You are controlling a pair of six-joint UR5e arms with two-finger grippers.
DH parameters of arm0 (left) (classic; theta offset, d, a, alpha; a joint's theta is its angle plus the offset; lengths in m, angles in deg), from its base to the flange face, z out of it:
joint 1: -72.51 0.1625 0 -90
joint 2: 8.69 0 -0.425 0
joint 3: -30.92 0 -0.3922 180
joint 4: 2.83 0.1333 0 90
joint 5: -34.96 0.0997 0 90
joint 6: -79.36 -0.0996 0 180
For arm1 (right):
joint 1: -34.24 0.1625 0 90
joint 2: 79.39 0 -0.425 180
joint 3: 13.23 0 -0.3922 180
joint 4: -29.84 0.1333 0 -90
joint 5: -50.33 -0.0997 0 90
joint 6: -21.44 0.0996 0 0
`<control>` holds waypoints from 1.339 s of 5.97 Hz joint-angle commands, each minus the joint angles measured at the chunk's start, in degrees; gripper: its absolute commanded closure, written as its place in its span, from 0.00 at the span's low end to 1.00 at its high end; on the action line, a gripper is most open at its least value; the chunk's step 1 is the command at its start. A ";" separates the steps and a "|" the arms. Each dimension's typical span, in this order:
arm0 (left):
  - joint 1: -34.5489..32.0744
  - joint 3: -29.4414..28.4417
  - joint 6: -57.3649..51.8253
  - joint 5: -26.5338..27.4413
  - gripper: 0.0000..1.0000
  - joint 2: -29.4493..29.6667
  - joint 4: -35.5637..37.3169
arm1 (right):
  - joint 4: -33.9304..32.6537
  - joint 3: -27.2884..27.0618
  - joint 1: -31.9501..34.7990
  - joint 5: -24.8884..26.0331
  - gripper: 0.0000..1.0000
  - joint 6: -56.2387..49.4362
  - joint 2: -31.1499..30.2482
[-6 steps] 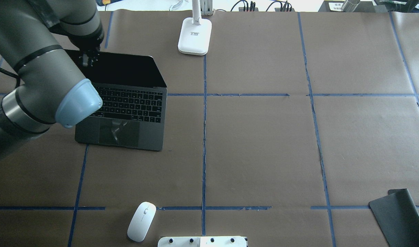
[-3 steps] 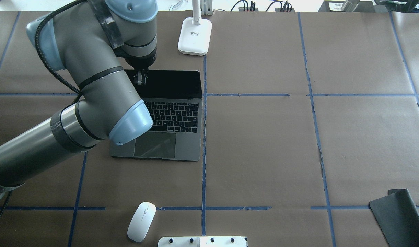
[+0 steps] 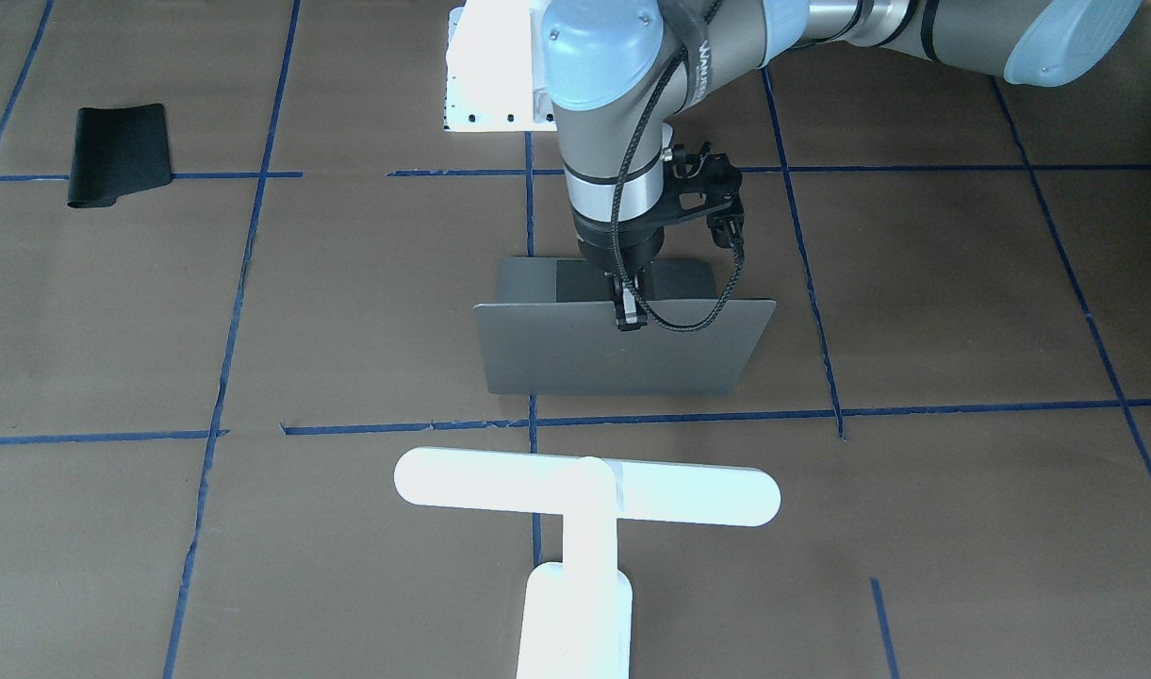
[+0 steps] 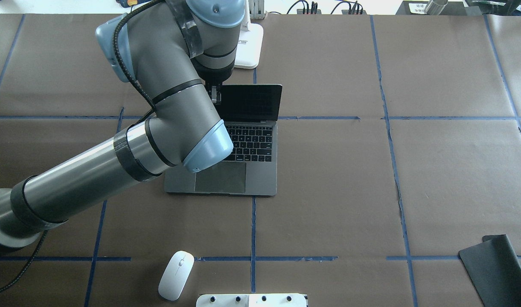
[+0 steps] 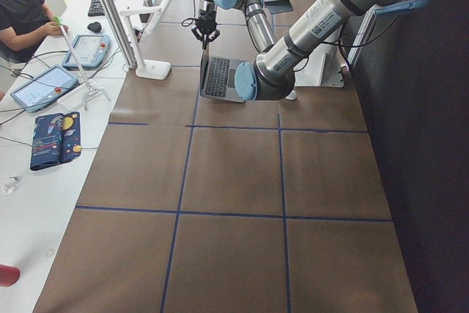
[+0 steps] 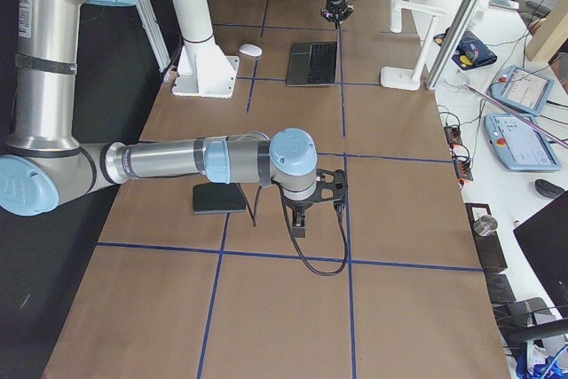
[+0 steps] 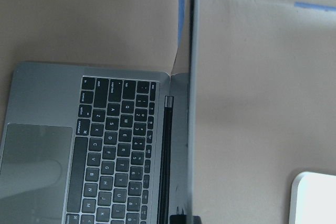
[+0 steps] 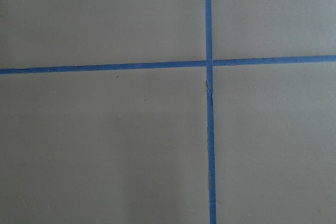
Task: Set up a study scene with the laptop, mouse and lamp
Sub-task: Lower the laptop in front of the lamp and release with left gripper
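My left gripper is to release the laptop on the brown table (image 3: 579, 360) near the lamp, with the laptop's hinge edge along the blue line.
The laptop (image 4: 251, 170) stands open on the brown table, straddling the centre blue line, lid nearly upright. It also shows in the front view (image 3: 622, 358) and the left wrist view (image 7: 115, 145). My left gripper (image 4: 216, 94) is shut on the lid's top edge (image 3: 627, 316). The lamp (image 3: 586, 490) stands just behind the laptop; its base (image 4: 248, 53) is partly hidden by my left arm. The mouse (image 4: 176, 275) lies near the front edge, left of centre. My right gripper (image 6: 297, 226) hangs over bare table by a tape cross; I cannot tell whether it is open or shut.
A black mat (image 4: 495, 268) lies at the front right, close to my right arm (image 6: 220, 198). The white bolted pedestal (image 4: 251, 300) sits at the front centre, next to the mouse. Blue tape lines divide the brown paper.
My left arm has dragged the laptop to the right by its lid, from the left grid cell to the centre line. The lid now stands about as upright as before. The mouse has not moved.
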 commanded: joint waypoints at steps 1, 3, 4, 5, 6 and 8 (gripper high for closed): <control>0.09 -2.95 0.29 0.01 1.00 1.19 -2.46 | 0.00 0.00 0.00 0.00 0.00 -0.01 -0.03; 0.09 -3.75 3.71 0.01 1.00 1.45 -3.61 | 0.00 0.00 0.00 0.09 0.00 -0.01 -0.03; 0.09 -4.36 4.77 0.01 1.00 1.89 -3.61 | 0.00 0.00 0.09 0.09 0.00 -0.01 -0.03; 0.09 -4.54 4.78 0.01 1.00 1.89 -3.61 | 0.00 0.00 0.18 0.09 0.00 -0.01 -0.03; 0.17 -4.63 4.69 0.01 0.95 1.80 -5.35 | 0.00 0.08 0.18 0.09 0.00 -0.01 -0.03; 0.53 -4.63 4.60 0.09 0.28 1.54 -6.16 | 0.00 0.70 0.18 0.09 0.00 -0.10 0.06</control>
